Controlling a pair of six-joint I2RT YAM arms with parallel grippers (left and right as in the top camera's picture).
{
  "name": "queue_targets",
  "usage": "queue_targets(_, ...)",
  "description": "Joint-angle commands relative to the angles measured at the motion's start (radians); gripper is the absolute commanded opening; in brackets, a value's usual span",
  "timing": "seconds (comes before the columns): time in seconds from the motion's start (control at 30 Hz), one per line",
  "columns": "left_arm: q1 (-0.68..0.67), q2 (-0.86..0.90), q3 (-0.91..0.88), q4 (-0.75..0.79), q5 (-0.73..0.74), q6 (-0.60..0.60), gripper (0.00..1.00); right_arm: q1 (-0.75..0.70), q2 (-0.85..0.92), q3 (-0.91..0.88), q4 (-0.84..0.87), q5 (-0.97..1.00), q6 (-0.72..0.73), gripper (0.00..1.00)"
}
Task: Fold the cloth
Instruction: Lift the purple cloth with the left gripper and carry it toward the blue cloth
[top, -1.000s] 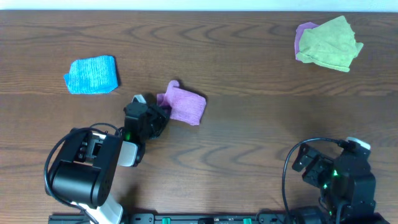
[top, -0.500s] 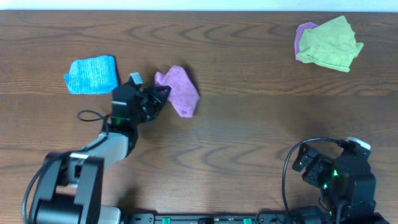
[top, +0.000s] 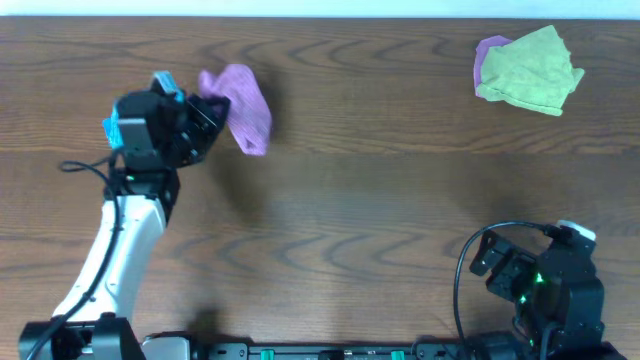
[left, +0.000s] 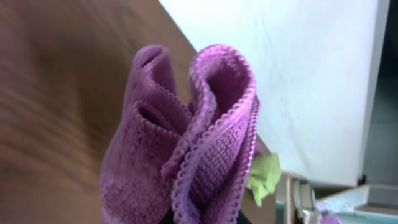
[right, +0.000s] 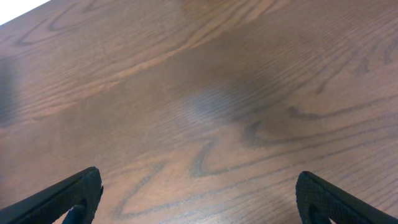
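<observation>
Next, I release the purple-magenta cloth with my left gripper over the far edge of the light blue cloth (top: 149, 80).
The cloth (top: 242, 108) is purple-magenta terry, bunched into loose folds, and is held up above the far left part of the table. My left gripper (top: 207, 118) is shut on its left edge. In the left wrist view the cloth (left: 186, 143) fills the middle, its stitched hems curling upward, and it hides nearly all of the left gripper (left: 205, 219). No white tag shows. My right gripper (right: 199, 196) stands open over bare wood, nothing between its fingertips (right: 78, 193), and sits high at the front right (top: 497, 262).
A light blue cloth (top: 109, 128) peeks out from under the left arm. At the far right corner lies a lime-green cloth (top: 530, 70) on top of another purple one (top: 490, 50). The table's far edge meets a white surface.
My left gripper has carried the purple cloth away from the table's middle, to the far left, and higher. It now covers most of the blue cloth. The right arm has not moved.
</observation>
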Motion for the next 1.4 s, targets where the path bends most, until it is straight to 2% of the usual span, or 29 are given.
queue_targets(0.0,0.040,-0.010,0.063,-0.027,-0.041,0.076,0.06,-0.008,-0.003,-0.003,0.002,0.013,0.015,0.99)
queue_targets(0.27,0.132,0.022,0.075,-0.019,-0.138,0.084,0.06,-0.008,-0.003,-0.003,0.002,0.013,0.015,0.99)
queue_targets(0.7,0.191,0.219,0.109,0.166,-0.142,0.082,0.06,-0.008,-0.003,-0.003,0.002,0.013,0.015,0.99)
queue_targets(1.03,0.209,0.341,0.265,0.165,-0.161,0.101,0.06,-0.008,-0.003,-0.003,0.002,0.013,0.015,0.99)
queue_targets(1.37,0.248,0.389,0.292,0.166,-0.183,0.102,0.06,-0.008,-0.003,-0.003,0.002,0.013,0.015,0.99)
